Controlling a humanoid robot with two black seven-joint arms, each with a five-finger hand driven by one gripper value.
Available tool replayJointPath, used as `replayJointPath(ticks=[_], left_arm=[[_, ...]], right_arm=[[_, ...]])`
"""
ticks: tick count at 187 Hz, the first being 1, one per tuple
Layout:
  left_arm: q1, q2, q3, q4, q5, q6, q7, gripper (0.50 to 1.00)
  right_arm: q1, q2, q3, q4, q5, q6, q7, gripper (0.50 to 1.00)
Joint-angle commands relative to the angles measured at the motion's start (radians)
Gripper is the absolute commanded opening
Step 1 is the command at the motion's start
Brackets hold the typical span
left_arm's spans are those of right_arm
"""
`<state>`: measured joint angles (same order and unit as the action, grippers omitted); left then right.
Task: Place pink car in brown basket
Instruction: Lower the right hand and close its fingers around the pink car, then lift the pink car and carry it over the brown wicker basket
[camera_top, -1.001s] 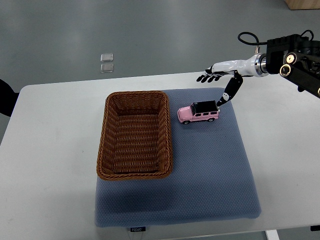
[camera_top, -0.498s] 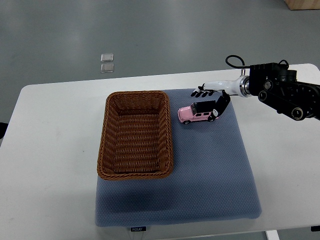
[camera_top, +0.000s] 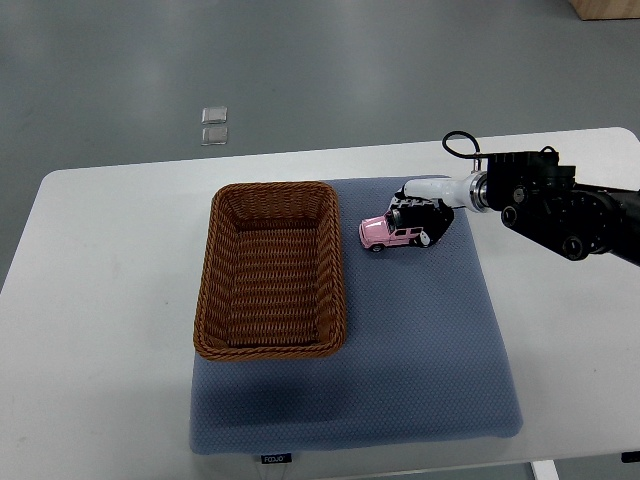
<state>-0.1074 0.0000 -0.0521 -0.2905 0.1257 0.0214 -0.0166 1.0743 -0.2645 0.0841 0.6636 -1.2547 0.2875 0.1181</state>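
Note:
The robot's right gripper needs to release the pink car on the woven bottom in the far half of the brown basket (camera_top: 272, 252).
The pink car (camera_top: 384, 234), a small pink toy jeep with a black roof, sits on the blue-grey mat (camera_top: 420, 340) just right of the brown basket (camera_top: 272, 269). The basket is an empty woven wicker tray on the mat's left half. My right hand (camera_top: 418, 213) comes in from the right edge and lies over the rear and roof of the car, its fingers curled down around it. The car's wheels still rest on the mat. My left arm is out of view.
The mat lies on a white table (camera_top: 100, 300). Two small clear squares (camera_top: 213, 125) lie on the grey floor beyond the table's far edge. My right forearm (camera_top: 560, 205) spans the table's right side.
My right hand moved left and down onto the car, and its fingers went from spread above it to curled around its rear. The car shifted slightly.

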Motion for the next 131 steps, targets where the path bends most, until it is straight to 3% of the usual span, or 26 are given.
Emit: replayJointPath(ticks=[1, 29, 46, 83, 109, 131], left_arm=[[0.0, 0.0, 0.0, 0.001, 0.0, 0.0, 0.0, 1.0], [0.0, 0.0, 0.0, 0.001, -0.001, 0.0, 0.0, 1.0], [0.0, 0.0, 0.0, 0.001, -0.001, 0.0, 0.001, 1.0], [0.0, 0.0, -0.002, 0.002, -0.001, 0.0, 0.0, 1.0], [0.0, 0.0, -0.002, 0.001, 0.0, 0.0, 0.0, 1.0], [0.0, 0.0, -0.003, 0.001, -0.001, 0.0, 0.0, 1.0]], right_arm=[[0.006, -0.001, -0.003, 0.001, -0.002, -0.004, 0.0, 0.5], [0.047, -0.018, 0.003, 0.013, 0.008, 0.016, 0.002, 0.5], [0.101, -0.062, 0.014, 0.037, 0.02, 0.067, 0.003, 0.5], [0.214, -0.167, 0.049, 0.178, 0.066, 0.17, 0.0, 0.5], [0.277, -0.142, 0.048, 0.214, 0.127, 0.176, -0.009, 0.5], [0.291, -0.033, 0.043, 0.211, 0.139, 0.165, -0.011, 0.5]])
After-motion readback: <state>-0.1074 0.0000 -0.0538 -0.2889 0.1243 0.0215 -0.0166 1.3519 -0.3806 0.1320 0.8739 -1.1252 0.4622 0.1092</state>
